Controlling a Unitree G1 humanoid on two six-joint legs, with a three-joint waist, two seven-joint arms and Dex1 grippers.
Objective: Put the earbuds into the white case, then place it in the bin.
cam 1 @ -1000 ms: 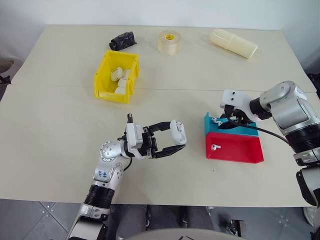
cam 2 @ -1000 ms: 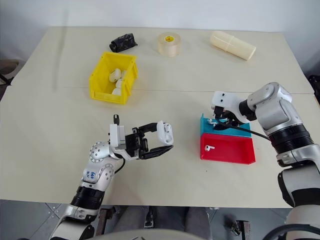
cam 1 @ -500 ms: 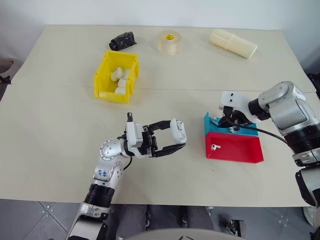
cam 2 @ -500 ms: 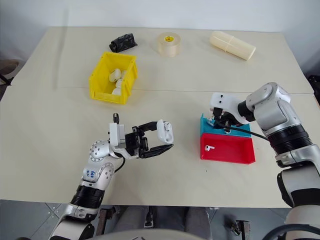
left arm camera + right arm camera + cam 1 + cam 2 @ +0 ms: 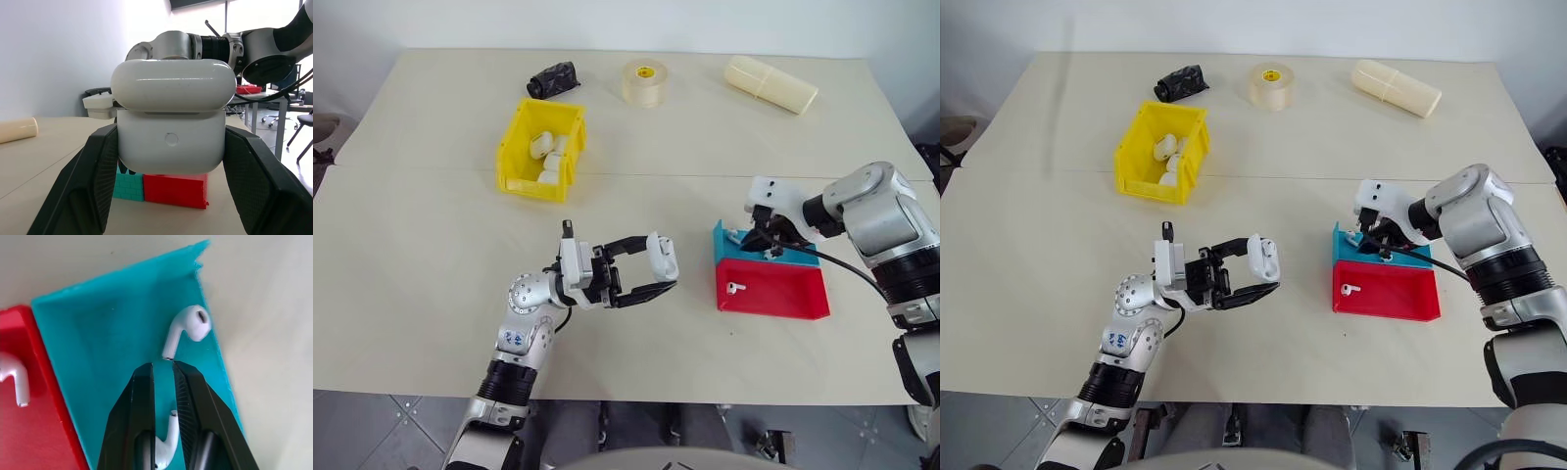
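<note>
The earbud by the teal side lies just beyond the tips of my right gripper's nearly shut fingers, so next I need to open them and grip the earbud by its rounded head [image 5: 197, 323].
My left gripper [image 5: 658, 267] is shut on the white case [image 5: 662, 257], holding it above the table's middle; its lid [image 5: 172, 84] stands wide open. My right gripper [image 5: 163, 366] dips into the teal tray [image 5: 720, 245], its fingers drawn close together with one earbud [image 5: 165, 443] lying loose beneath them. Just past the fingertips a second earbud [image 5: 188, 328] lies on the teal floor. A third earbud [image 5: 735, 288] rests in the red tray [image 5: 783, 294]. The yellow bin [image 5: 514, 147] stands far to the left at the back, with several white cases inside.
A tape roll [image 5: 645, 82], a long cream cylinder [image 5: 771, 84] and a black crumpled object [image 5: 554, 78] lie along the table's far side. The red tray adjoins the teal one on the near side. Bare tabletop lies between the bin and my left gripper.
My right gripper's fingers have closed inside the teal tray and the wrist has tipped a little. The left arm and the case have stayed still.
</note>
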